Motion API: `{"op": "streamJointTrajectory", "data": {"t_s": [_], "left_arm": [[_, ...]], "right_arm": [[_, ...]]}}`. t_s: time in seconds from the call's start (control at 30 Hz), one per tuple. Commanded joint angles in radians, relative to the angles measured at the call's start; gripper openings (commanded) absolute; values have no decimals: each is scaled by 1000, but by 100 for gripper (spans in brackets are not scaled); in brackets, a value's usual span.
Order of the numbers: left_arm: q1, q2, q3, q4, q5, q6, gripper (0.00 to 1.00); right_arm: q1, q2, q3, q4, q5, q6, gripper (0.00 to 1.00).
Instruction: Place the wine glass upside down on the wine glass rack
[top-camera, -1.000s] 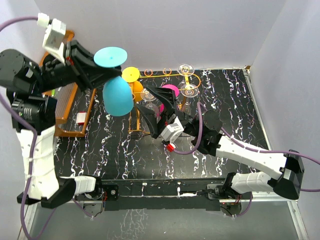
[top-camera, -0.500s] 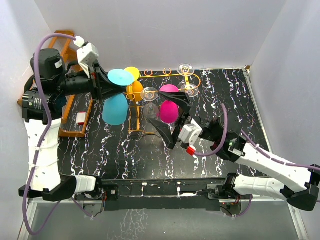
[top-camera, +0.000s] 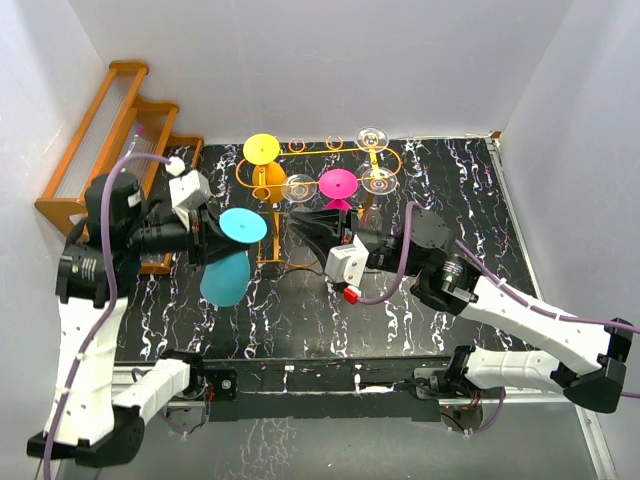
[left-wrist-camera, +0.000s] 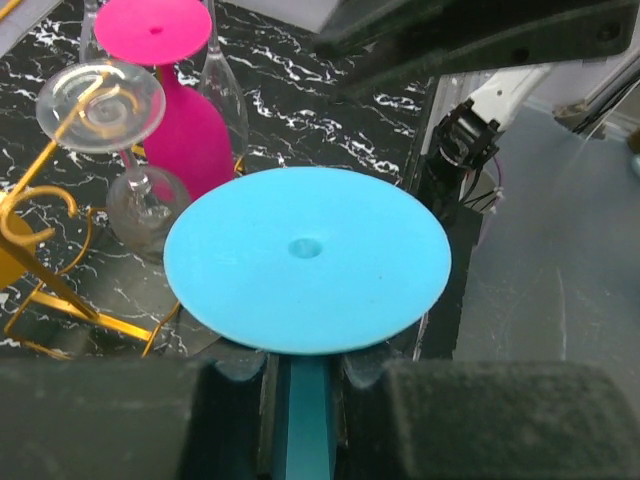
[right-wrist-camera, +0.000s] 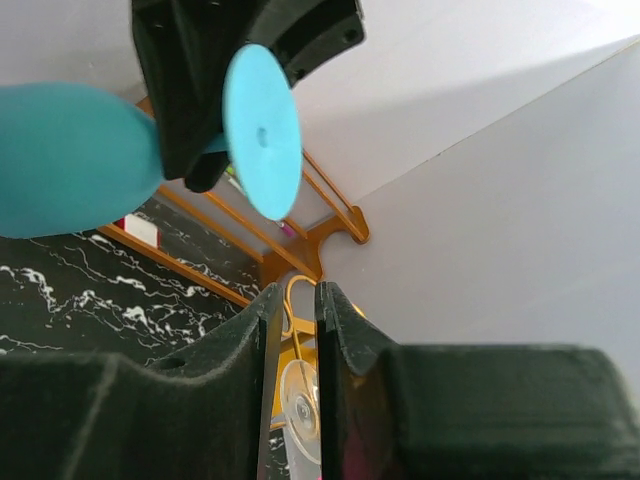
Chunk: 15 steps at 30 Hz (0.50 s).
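Note:
Next, I let go of the cyan wine glass with my left gripper on the rack's empty hook (top-camera: 265, 208) (left-wrist-camera: 38, 216) in front of the yellow glass.
A cyan wine glass (top-camera: 228, 272) hangs upside down, its round base (left-wrist-camera: 305, 255) uppermost. My left gripper (top-camera: 205, 245) is shut on its stem (left-wrist-camera: 303, 420), left of the wine glass rack (top-camera: 315, 147) and apart from it. The gold wire rack carries a yellow glass (top-camera: 261, 150), a pink glass (top-camera: 338, 183) and clear glasses (top-camera: 298, 187). My right gripper (top-camera: 300, 222) points left, in front of the rack. Its jaws are shut to a thin slit with nothing in them (right-wrist-camera: 295, 300). The right wrist view shows the cyan glass (right-wrist-camera: 70, 160) at upper left.
A brown wooden stepped rack (top-camera: 110, 110) leans in the back left corner, just behind my left arm. White walls close the back and both sides. The pink glass (left-wrist-camera: 190, 130) and a clear glass (left-wrist-camera: 100, 105) hang close beyond the cyan base.
My left arm came down and toward the front and slightly right with the cyan glass. My right gripper closed.

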Motion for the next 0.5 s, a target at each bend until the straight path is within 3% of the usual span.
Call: {"op": "streamJointTrajectory", "data": {"t_s": [0.0, 0.13, 0.27, 0.47], "left_arm": [[-2, -132, -193, 336, -32, -166, 0], [-1, -205, -417, 633, -96, -315, 0], [-3, -213, -536, 854, -188, -442, 0], [-57, -185, -620, 1026, -310, -501, 0]], "right_arm": [[-2, -28, 31, 60, 10, 24, 23], [-3, -90, -45, 133, 54, 139, 24], [-3, -153, -84, 109, 72, 233, 22], [-3, -265, -154, 123, 157, 289, 25]]}}
